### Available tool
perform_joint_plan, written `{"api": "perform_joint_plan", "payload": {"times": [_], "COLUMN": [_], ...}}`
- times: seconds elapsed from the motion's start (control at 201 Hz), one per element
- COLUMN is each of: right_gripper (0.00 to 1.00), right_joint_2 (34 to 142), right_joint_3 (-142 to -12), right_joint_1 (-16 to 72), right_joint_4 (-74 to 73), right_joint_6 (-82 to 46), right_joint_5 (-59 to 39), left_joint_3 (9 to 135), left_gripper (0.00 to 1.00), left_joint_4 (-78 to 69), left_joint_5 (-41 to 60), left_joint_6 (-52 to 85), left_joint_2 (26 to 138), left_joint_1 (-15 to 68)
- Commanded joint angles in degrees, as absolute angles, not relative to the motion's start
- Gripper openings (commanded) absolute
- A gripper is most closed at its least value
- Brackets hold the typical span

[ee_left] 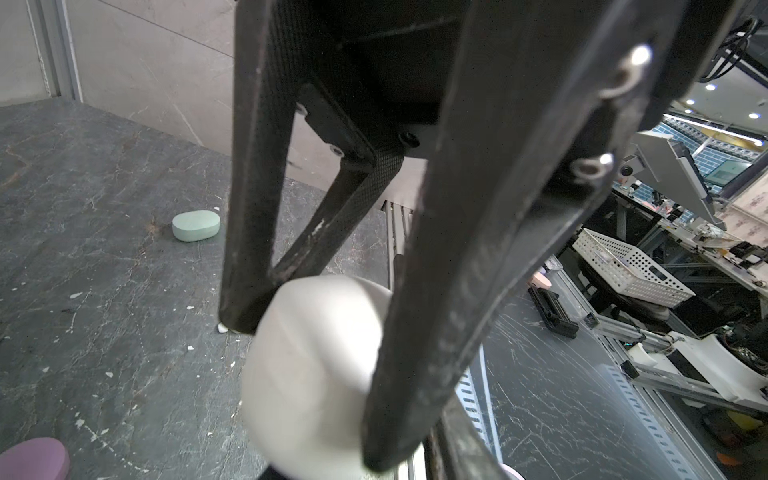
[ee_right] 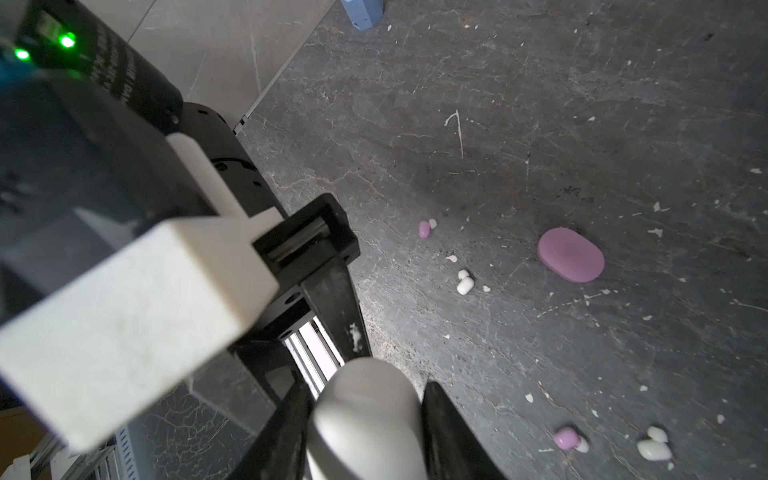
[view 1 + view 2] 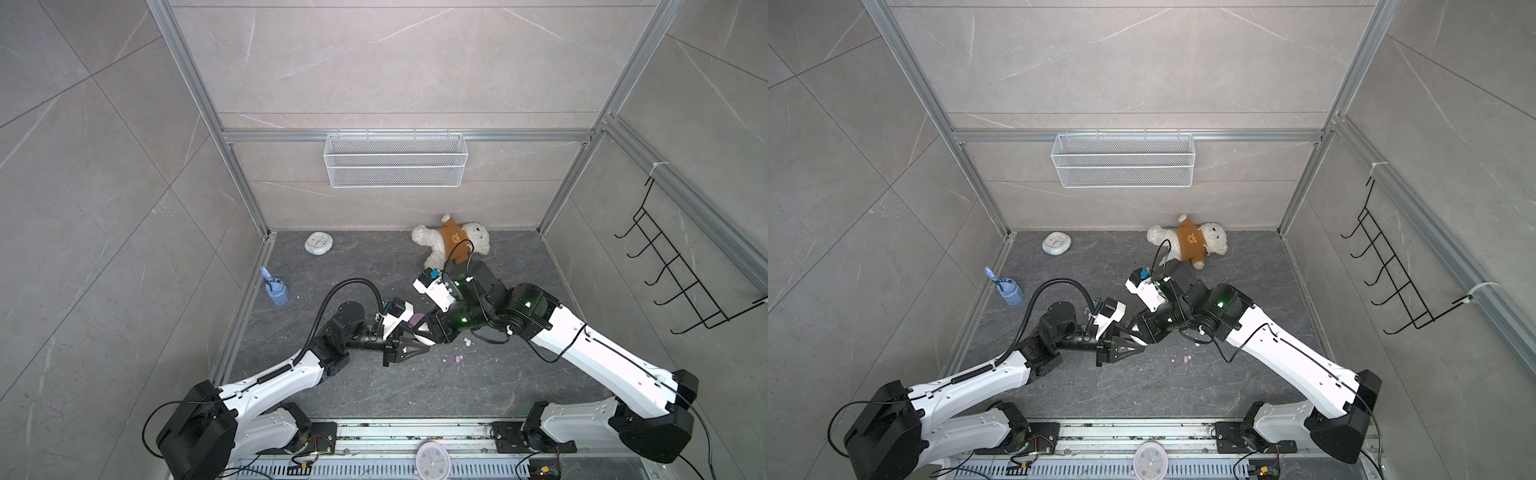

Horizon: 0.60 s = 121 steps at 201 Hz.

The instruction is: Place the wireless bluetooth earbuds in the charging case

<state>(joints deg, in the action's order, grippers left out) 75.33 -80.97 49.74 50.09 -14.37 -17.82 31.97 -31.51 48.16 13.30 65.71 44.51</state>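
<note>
My left fingers meet the white charging case's near end slantwise, so they should back off, open and take the case's sides (image 1: 272, 372) deeper.
A white charging case (image 1: 316, 374) hangs above the floor, lid closed, with my left gripper (image 1: 316, 386) shut on it. My right gripper (image 2: 365, 432) meets it from the other side, its fingers pressed against the same white charging case (image 2: 365, 415). Both top views show the two grippers joined mid-floor around the case (image 3: 424, 331). Loose earbuds lie on the dark floor: a pink one (image 2: 424, 228), a white one (image 2: 464, 284), another pink one (image 2: 567, 438) and another white one (image 2: 654, 449). A pink earbud (image 3: 459, 359) lies just right of the grippers.
A closed pink case (image 2: 570, 254) and a mint case (image 1: 195, 224) lie on the floor. A teddy bear (image 3: 453, 243), a small clock (image 3: 319, 243) and a blue cup (image 3: 276, 293) sit farther back. A wire basket (image 3: 395, 160) hangs on the back wall. White crumbs litter the floor.
</note>
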Motion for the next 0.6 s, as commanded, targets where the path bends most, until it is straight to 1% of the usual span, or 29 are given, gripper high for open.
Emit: {"api": "perform_joint_plan", "payload": {"times": [0.0, 0.204, 0.284, 0.597], "right_gripper": [0.48, 0.52, 0.53, 0.40], "right_joint_2": [76.26, 77.28, 77.39, 76.99], "right_joint_3": [-80.57, -81.53, -81.64, -83.86], "right_joint_1": [50.73, 51.33, 51.58, 51.86], "right_joint_4": [53.97, 56.20, 56.26, 56.29], "right_joint_6": [-15.49, -15.03, -15.36, -15.14], "right_joint_5": [-22.68, -21.42, -21.02, -19.16], "left_joint_3": [33.40, 33.60, 33.49, 33.65], "left_gripper": [0.32, 0.31, 0.31, 0.31], "left_joint_4": [-43.05, -42.95, -42.83, -39.99], "left_joint_5": [42.14, 41.77, 41.79, 41.99], "left_joint_6": [16.33, 16.30, 16.11, 14.95], "left_joint_2": [65.48, 65.46, 65.31, 64.49], "left_joint_1": [43.75, 43.28, 43.22, 43.23]}}
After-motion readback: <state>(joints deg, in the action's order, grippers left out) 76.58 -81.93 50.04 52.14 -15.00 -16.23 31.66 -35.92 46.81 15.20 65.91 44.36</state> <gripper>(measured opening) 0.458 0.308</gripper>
